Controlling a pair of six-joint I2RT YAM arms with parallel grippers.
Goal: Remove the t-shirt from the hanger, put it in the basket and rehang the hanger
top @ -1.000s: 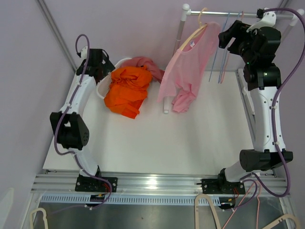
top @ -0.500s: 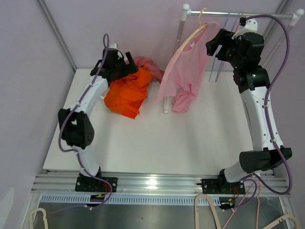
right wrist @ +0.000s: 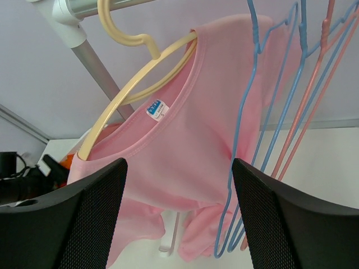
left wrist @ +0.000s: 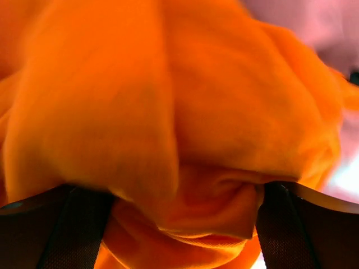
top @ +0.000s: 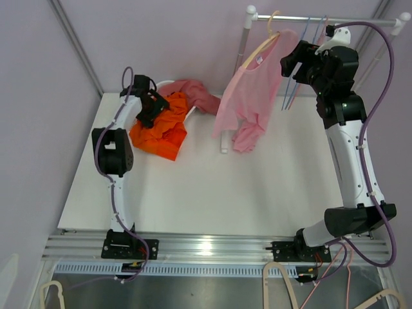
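My right gripper is to close on the near-side arm (top: 250,59) (right wrist: 105,119) of the cream hanger, where it shows bare in the neck opening of the pink t-shirt.
A pink t-shirt (top: 248,96) hangs on a cream hanger (top: 261,46) from the rail (top: 309,19) at the back right. In the right wrist view the t-shirt (right wrist: 185,151) sits on the hanger (right wrist: 120,101), neck label showing. My right gripper (top: 290,61) is open and empty, level with the shirt's right shoulder and just short of it (right wrist: 178,165). My left gripper (top: 149,109) is down in an orange garment (top: 161,129) at the back left. Its jaws stand wide apart with orange cloth (left wrist: 168,101) bunched between them (left wrist: 179,193).
A white basket (top: 168,83) with a dark pink garment (top: 196,90) lies behind the orange pile. Blue and pink wire hangers (right wrist: 252,112) hang on the rail right of the shirt, beside my right gripper. The rail's post (top: 241,48) and foot (top: 224,138) stand behind the shirt.
My left gripper swung right over the basket, then came back down-left into the orange garment, which shifted left. My right gripper moved left toward the shirt's shoulder.
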